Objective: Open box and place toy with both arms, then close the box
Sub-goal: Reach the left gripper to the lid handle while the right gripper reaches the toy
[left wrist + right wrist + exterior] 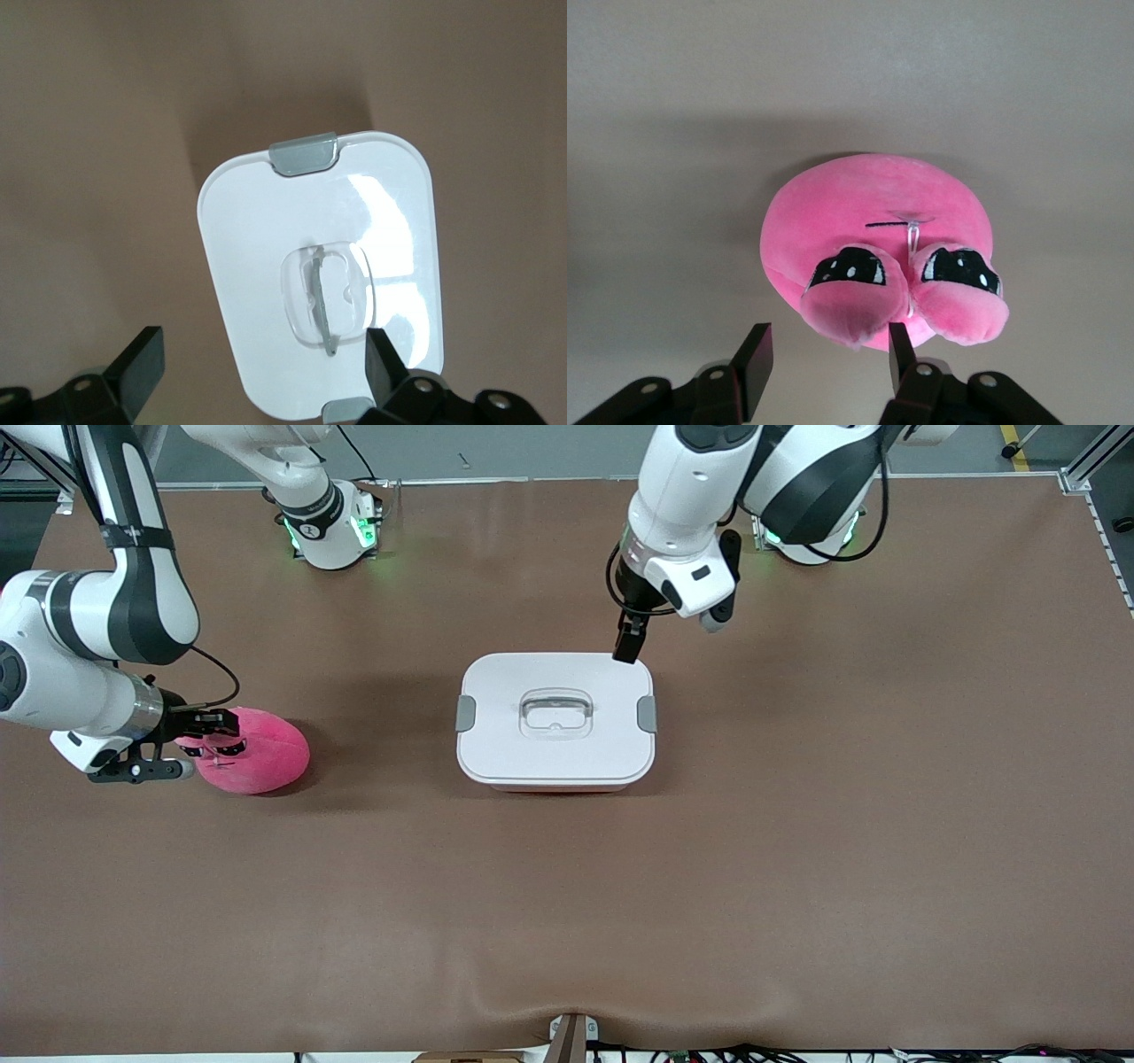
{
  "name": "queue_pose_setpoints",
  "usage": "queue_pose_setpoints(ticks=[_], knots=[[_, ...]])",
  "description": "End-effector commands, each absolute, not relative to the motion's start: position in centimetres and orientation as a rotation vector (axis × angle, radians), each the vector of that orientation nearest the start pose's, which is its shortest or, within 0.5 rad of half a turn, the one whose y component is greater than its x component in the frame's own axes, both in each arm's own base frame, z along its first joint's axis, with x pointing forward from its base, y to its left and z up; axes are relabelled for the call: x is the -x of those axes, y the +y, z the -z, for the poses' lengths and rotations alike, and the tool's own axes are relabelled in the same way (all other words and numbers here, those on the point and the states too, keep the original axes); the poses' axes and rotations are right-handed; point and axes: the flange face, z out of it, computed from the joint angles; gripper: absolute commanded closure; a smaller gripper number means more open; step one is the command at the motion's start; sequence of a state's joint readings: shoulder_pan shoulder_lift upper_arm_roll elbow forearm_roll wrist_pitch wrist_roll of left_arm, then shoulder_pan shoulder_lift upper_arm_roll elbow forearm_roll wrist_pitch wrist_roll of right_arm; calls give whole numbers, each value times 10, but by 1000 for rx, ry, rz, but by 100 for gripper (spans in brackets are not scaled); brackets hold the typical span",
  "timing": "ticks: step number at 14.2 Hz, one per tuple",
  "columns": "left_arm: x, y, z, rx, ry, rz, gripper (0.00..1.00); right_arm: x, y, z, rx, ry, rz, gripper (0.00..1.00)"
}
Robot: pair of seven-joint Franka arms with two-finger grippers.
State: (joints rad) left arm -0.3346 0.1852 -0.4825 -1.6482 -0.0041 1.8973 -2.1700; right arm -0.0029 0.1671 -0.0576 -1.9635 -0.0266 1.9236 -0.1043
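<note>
The middle of the handle [555, 703] [322, 299] on the box's white lid, between the grey clips, is the next place my left gripper should go to and close.
The box [496, 691] stands mid-table with its white lid on, a grey clip [465, 713] at each end and a clear recessed handle [555, 714]. My left gripper [630, 643] hangs open and empty over the lid's corner toward the left arm's end. In the left wrist view the lid [248, 239], handle [330, 297] and both clips [304, 152] lie below the open gripper [263, 372]. The hot-pink toy [261, 751] lies on the table toward the right arm's end. My right gripper [215, 737] is open low at the toy [868, 208], fingertips [899, 354] at its eyed lumps.
Brown cloth covers the table [797, 850]. The arm bases [332, 527] stand along the table's edge farthest from the front camera. A small bracket [571, 1036] sits at the nearest edge.
</note>
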Motion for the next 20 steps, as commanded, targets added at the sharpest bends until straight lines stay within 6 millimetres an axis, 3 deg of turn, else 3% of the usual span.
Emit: queue_pose_setpoints(ticks=[1, 3, 6, 7, 8, 9, 10, 15, 17, 20], knots=[[-442, -469, -509, 2499, -2051, -95, 0, -562, -36, -371, 3163, -117, -333, 43], [-448, -481, -502, 2463, -2098, -46, 0, -563, -36, -368, 3163, -119, -338, 43], [-442, -491, -489, 2452, -2084, -22, 0, -565, -37, -360, 3163, -115, -345, 43], [-444, -491, -485, 2412, -2119, -24, 0, -565, -36, -359, 3163, -117, -348, 52], [-446, -492, -477, 2387, -2133, -31, 0, -565, -36, -360, 3163, -117, -345, 77], [-444, -499, -477, 2396, -2144, -17, 0, -566, -37, -360, 3164, -115, -338, 93], [-443, -506, -476, 2382, -2185, -6, 0, -568, -38, -362, 3166, -113, -324, 100], [-447, -534, -456, 2343, -2254, 43, 0, -571, -39, -366, 3171, -116, -285, 100], [-451, -539, -448, 2305, -2316, 28, 0, -575, -38, -377, 3172, -141, -264, 100], [-438, -558, -430, 2296, -2338, 71, 0, -581, -40, -405, 3156, -310, -231, 100]])
